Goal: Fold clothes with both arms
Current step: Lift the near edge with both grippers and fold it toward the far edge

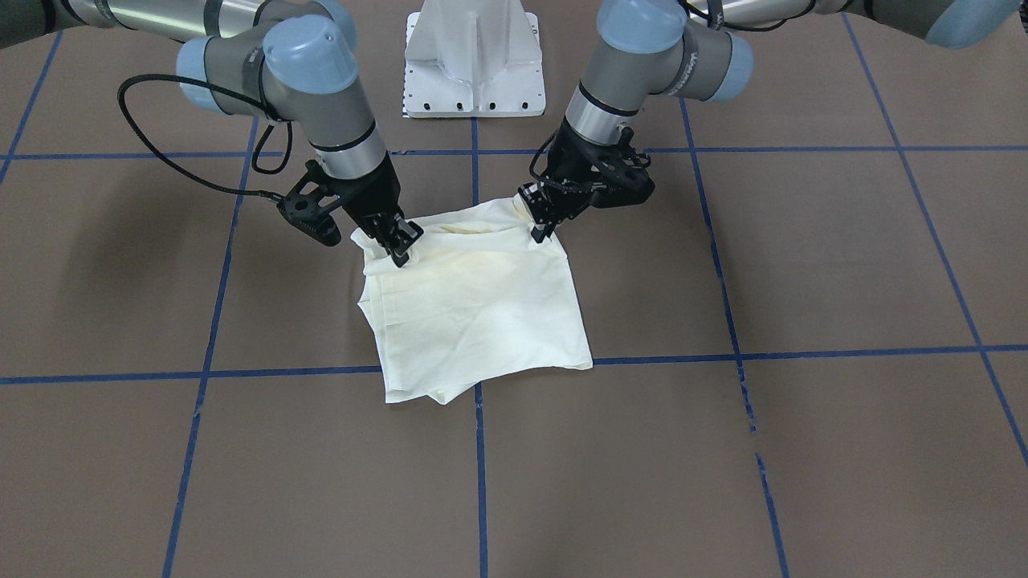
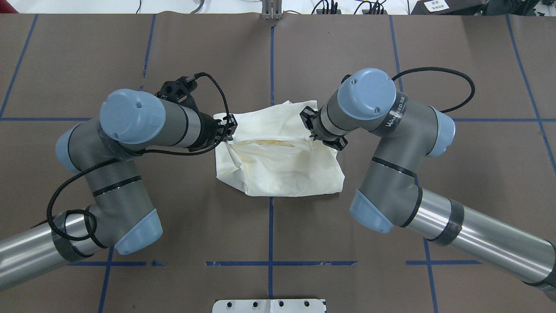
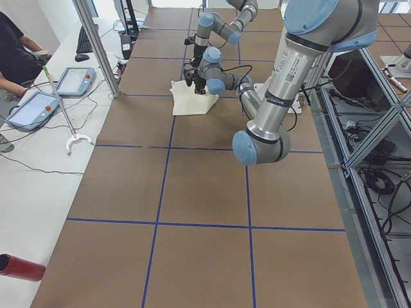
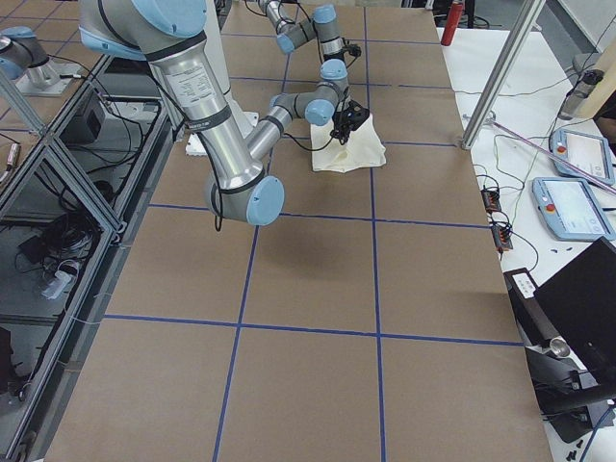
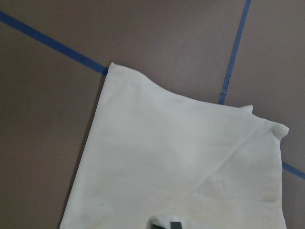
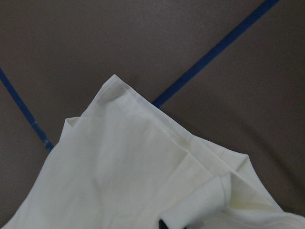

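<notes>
My left gripper will let go of the cream T-shirt's near edge on its far corner (image 1: 583,360) (image 5: 116,75) next to the blue tape line.
The cream T-shirt (image 1: 474,313) lies folded into a rough square at the table's middle, plain side up; no print shows. It also shows in the overhead view (image 2: 282,161) and both wrist views (image 5: 181,157) (image 6: 128,176). My left gripper (image 1: 542,229) (image 2: 229,129) is shut on the shirt's lifted edge at one corner, folding it over the middle away from the robot. My right gripper (image 1: 399,250) (image 2: 313,130) is shut on the same edge at the other corner. Both are raised above the table, holding that edge of the cloth up.
The white pedestal base (image 1: 474,64) stands just behind the shirt on the robot's side. Blue tape lines (image 1: 479,449) cross the brown table. A side bench carries tablets (image 3: 38,106) and a metal post (image 3: 96,45); a person sits there.
</notes>
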Available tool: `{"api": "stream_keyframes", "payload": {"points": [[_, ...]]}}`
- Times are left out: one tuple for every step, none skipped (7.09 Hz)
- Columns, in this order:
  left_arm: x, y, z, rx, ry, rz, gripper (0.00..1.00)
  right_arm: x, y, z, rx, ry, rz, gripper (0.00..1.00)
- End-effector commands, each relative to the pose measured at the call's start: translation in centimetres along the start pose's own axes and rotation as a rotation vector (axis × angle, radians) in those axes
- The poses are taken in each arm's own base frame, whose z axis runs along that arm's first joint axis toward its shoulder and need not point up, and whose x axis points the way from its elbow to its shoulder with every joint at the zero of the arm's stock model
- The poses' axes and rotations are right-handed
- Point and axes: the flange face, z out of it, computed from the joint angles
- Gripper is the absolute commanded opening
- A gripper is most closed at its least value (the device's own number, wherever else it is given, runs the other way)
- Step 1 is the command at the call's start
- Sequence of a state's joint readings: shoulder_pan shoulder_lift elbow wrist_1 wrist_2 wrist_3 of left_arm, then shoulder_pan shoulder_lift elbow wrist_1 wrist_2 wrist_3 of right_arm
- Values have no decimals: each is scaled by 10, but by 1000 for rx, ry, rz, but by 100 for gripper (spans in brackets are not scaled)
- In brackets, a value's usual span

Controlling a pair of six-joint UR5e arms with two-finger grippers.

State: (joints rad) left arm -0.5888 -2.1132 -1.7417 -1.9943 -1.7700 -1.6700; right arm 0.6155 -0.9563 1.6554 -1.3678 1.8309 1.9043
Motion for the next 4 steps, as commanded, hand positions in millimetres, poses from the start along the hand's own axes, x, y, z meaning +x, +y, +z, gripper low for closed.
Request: {"api": "stream_keyframes", "payload": {"points": [[3, -24, 0, 29, 3, -1, 0, -43, -35, 3, 2, 3, 26, 0], [5, -26, 6, 30, -3, -5, 0, -63, -43, 12, 9, 19, 25, 0], [11, -29, 17, 33, -13, -7, 0, -76, -46, 21, 12, 15, 20, 0], [18, -31, 30, 37, -25, -9, 0, -80, -49, 29, 7, -4, 16, 0]]}}
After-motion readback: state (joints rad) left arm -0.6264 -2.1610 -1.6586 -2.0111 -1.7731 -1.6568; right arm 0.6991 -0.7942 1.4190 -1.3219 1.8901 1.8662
